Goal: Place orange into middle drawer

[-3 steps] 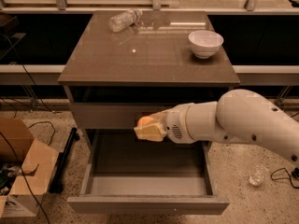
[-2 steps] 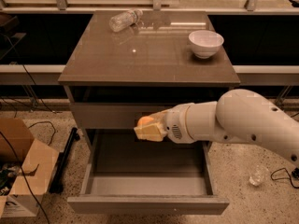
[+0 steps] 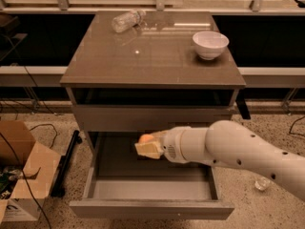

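Observation:
The robot's gripper needs to release the orange on the middle drawer's grey bottom near the front panel (image 3: 175,184). The orange is now above the drawer floor.
The middle drawer (image 3: 151,208) of the grey-brown cabinet is pulled out, its flat grey floor bare. My gripper (image 3: 148,148) reaches in from the right on a thick white arm and hangs over the drawer's back half. It is shut on the orange (image 3: 146,139), of which only the top edge shows above the pale fingers (image 3: 151,150). The orange is above the drawer floor, not touching it.
On the cabinet top (image 3: 143,56) a clear plastic bottle (image 3: 127,20) lies at the back left and a white bowl (image 3: 210,44) stands at the right. A cardboard box (image 3: 21,175) and cables are on the floor at left. A small clear object (image 3: 262,184) lies at right.
The gripper with the orange has moved down toward the open drawer; nothing else has moved.

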`<state>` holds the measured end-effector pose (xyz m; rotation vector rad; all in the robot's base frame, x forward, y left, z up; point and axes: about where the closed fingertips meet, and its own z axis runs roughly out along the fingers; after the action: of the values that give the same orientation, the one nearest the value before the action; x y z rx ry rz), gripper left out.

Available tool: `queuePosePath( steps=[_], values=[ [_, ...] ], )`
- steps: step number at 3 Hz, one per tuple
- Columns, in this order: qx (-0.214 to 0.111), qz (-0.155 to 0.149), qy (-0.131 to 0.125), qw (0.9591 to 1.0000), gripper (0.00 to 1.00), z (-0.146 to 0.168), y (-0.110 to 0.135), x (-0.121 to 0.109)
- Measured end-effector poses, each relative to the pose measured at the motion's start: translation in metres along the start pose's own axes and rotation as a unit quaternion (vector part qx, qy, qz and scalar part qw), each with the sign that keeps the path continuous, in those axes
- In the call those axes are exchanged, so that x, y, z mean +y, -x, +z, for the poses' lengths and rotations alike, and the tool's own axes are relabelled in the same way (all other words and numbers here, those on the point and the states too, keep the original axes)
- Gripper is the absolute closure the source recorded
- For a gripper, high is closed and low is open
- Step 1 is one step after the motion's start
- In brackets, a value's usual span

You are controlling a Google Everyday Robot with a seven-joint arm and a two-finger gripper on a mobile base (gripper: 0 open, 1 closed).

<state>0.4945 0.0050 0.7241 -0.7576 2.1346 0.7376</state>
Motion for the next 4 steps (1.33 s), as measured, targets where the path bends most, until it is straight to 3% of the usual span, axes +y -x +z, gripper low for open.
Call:
queuePosePath(
  steps=[1, 2, 4],
  values=[
    [0.005, 0.028, 0.005, 0.9996, 1.00, 0.028, -0.028, -0.015],
    [0.023, 0.073, 0.008, 0.9970, 1.00, 0.070, -0.078, -0.046],
    [0.047, 0.136, -0.001, 0.9896, 1.00, 0.104, -0.155, -0.094]
  ],
)
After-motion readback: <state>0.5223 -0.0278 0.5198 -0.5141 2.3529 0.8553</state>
